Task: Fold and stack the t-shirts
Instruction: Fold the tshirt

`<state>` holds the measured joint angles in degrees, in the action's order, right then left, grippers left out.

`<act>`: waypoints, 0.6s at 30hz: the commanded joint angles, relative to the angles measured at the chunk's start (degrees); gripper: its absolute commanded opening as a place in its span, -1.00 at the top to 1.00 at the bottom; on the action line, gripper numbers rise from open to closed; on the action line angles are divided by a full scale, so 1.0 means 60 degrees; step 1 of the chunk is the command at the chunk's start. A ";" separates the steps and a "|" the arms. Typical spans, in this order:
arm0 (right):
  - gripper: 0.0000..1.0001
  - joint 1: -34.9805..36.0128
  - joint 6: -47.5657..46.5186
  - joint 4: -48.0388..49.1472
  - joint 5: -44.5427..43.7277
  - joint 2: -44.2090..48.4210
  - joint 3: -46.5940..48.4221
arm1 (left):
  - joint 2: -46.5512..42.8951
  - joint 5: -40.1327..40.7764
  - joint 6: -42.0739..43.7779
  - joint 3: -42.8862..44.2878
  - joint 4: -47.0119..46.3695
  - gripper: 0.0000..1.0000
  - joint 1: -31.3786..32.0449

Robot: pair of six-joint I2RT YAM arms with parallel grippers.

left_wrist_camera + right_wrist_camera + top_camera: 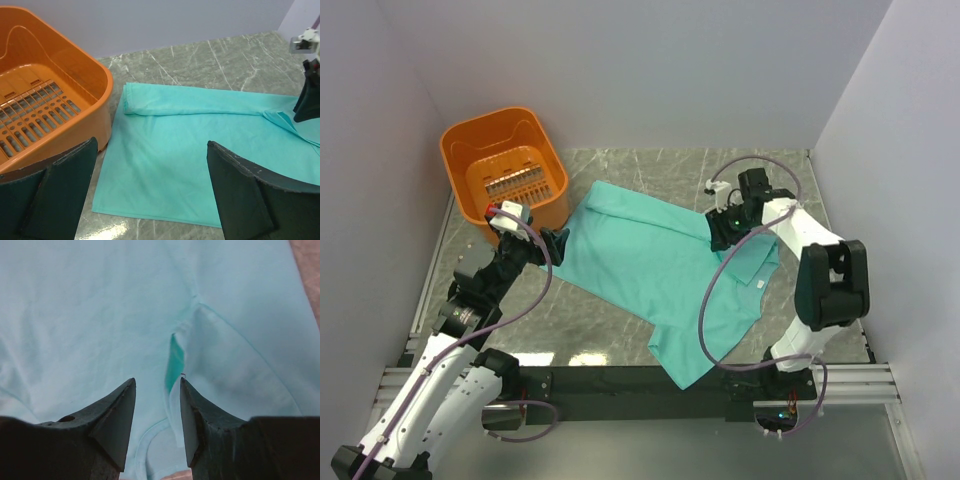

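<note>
The near sleeve's corner point(683, 386) hanging over the table's front edge is my right gripper's next grab on the teal-green t-shirt.
One teal-green t-shirt point(660, 270) lies spread on the marble table, its far edge folded over into a long roll point(200, 106). My left gripper point(555, 242) is open and sits high above the shirt's left edge; in the left wrist view the gripper point(151, 145) frames flat cloth point(165, 170) between wide fingers. My right gripper point(720, 232) is over the shoulder and neck area. In the right wrist view the gripper point(157, 380) is open a little, just above a small fold point(175, 360) beside the neck band point(150, 435). A small white label point(757, 283) shows.
An orange plastic basket point(505, 170) stands at the back left, close to the shirt's corner and my left gripper; it also shows in the left wrist view point(95, 95). White walls close in the table on three sides. The right arm point(307, 100) shows at the far right.
</note>
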<state>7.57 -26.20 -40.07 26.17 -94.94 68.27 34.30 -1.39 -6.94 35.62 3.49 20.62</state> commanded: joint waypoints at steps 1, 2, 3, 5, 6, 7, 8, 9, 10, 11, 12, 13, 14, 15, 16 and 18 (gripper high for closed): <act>0.04 0.0012 0.0907 0.0834 -0.0977 -0.0612 0.0398 | -0.0078 0.0026 -0.0030 0.0011 -0.0303 -0.92 0.0035; 0.03 0.0041 0.0923 0.0907 -0.1007 -0.0714 0.0544 | -0.0078 0.0026 -0.0030 -0.0003 -0.0317 -0.92 0.0035; 0.03 0.0056 0.0953 0.0908 -0.1022 -0.0962 0.0618 | -0.0078 0.0012 -0.0044 -0.0003 -0.0317 -0.92 0.0035; 0.03 0.0143 0.0880 0.0820 -0.0863 -0.1169 0.0764 | -0.0078 0.0012 -0.0030 -0.0003 -0.0317 -0.92 0.0035; 0.03 0.0202 0.0851 0.0776 -0.0760 -0.1300 0.0765 | -0.0063 -0.0003 -0.0030 -0.0003 -0.0303 -0.92 0.0035; 0.03 0.0275 0.0807 0.0747 -0.0686 -0.1330 0.0751 | -0.0063 -0.0003 -0.0030 -0.0003 -0.0332 -0.92 0.0035; 0.03 0.0464 0.0690 0.0717 -0.0555 -0.1374 0.0649 | -0.0063 -0.0018 -0.0030 -0.0003 -0.0332 -0.92 0.0049; 0.03 0.0582 0.0617 0.0703 -0.0525 -0.1389 0.0590 | -0.0063 -0.0018 -0.0030 -0.0003 -0.0318 -0.92 0.0049; 0.03 0.0670 0.0572 0.0674 -0.0481 -0.1418 0.0560 | -0.0049 -0.0032 -0.0044 -0.0018 -0.0332 -0.92 0.0035; 0.03 0.0758 0.0528 0.0630 -0.0451 -0.1448 0.0531 | -0.0063 -0.0061 -0.0030 -0.0018 -0.0332 -0.92 0.0035; 0.03 0.0933 0.0514 0.0600 -0.0422 -0.1549 0.0545 | -0.0063 -0.0062 -0.0030 -0.0004 -0.0332 -0.92 0.0035; 0.03 0.0993 0.0528 0.0557 -0.0422 -0.1608 0.0574 | -0.0063 -0.0076 -0.0044 -0.0003 -0.0332 -0.92 0.0035; 0.03 0.1066 0.0543 0.0484 -0.0436 -0.1682 0.0633 | -0.0049 -0.0047 -0.0030 -0.0003 -0.0332 -0.92 0.0049; 0.03 0.1139 0.0528 0.0425 -0.0422 -0.1813 0.0677 | -0.0063 -0.0062 -0.0030 -0.0003 -0.0332 -0.92 0.0035; 0.04 0.1169 0.0485 0.0366 -0.0436 -0.1858 0.0706 | -0.0063 -0.0062 -0.0030 -0.0018 -0.0347 -0.92 0.0049; 0.04 0.1184 0.0440 0.0219 -0.0422 -0.1902 0.0765 | -0.0063 -0.0091 -0.0044 -0.0018 -0.0347 -0.92 0.0049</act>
<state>14.57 -22.59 -37.12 23.03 -105.65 70.57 34.33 -1.50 -6.96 35.62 3.46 20.67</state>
